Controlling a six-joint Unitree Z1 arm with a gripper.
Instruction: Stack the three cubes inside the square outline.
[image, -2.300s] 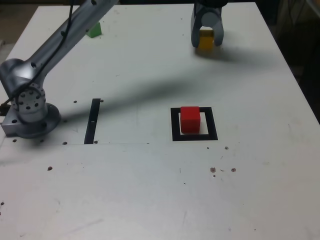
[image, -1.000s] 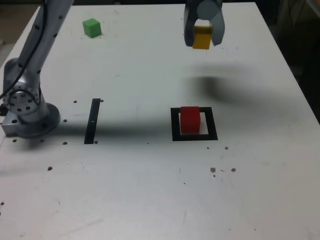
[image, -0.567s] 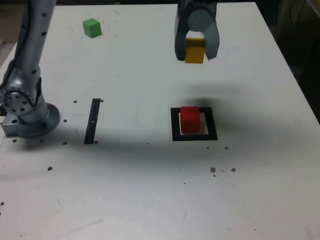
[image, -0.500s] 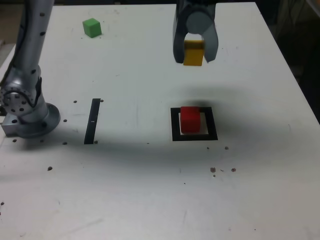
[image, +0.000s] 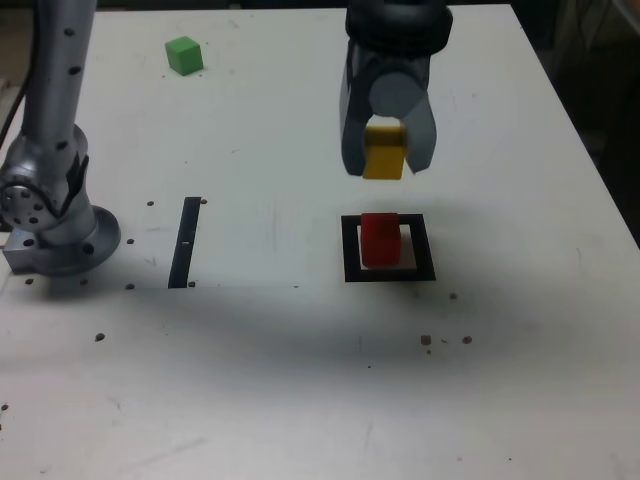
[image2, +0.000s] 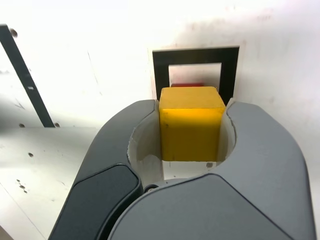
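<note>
The robot's gripper should release the yellow cube on top of the red cube (image: 382, 223) (image2: 188, 85) in the square outline.
My gripper (image: 385, 160) is shut on the yellow cube (image: 383, 161) and holds it in the air, just above and behind the red cube (image: 380, 240). The red cube sits inside the square outline (image: 390, 274), a thick black frame with a pale centre. In the wrist view the yellow cube (image2: 190, 124) fills the space between the grey fingers (image2: 125, 135), and only a sliver of the red cube (image2: 186, 85) shows past it inside the square outline (image2: 195, 56). The green cube (image: 184, 55) rests alone far back at the exterior view's left.
A thin black strip (image: 186, 241) lies on the white table (image: 300, 380) at the exterior view's left of the square, also seen as the black strip (image2: 25, 80) in the wrist view. The arm's grey base (image: 55, 225) stands at the left edge.
The gripper has carried the yellow cube from the table's far side toward the front and higher, until it hangs close over the red cube. The red and green cubes have not moved.
</note>
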